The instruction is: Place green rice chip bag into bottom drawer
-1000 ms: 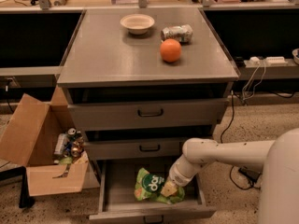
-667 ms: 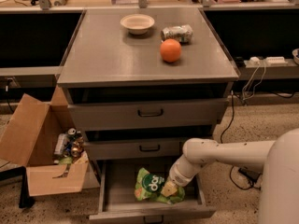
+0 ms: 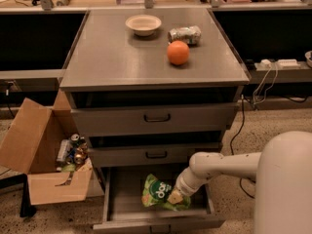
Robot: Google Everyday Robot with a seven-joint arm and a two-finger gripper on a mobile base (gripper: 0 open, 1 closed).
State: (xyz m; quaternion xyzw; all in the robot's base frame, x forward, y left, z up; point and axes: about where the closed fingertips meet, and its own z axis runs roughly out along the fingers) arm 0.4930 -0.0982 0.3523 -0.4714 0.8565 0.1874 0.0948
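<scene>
My gripper is to set the green rice chip bag down on the middle of the open bottom drawer's inside (image 3: 165, 191), where it will let go of it.
The green rice chip bag (image 3: 158, 193) lies inside the pulled-out bottom drawer (image 3: 122, 206), right of its middle. My gripper (image 3: 176, 195) reaches down into the drawer from the right and sits at the bag's right edge, touching or overlapping it. The white arm (image 3: 222, 164) runs from the robot body at the lower right to the drawer. The two upper drawers are closed.
On the cabinet top stand a white bowl (image 3: 143, 24), a crushed silver can (image 3: 185, 34) and an orange (image 3: 178, 52). An open cardboard box (image 3: 41, 152) with cans stands on the floor left of the cabinet. Cables (image 3: 261, 79) hang at the right.
</scene>
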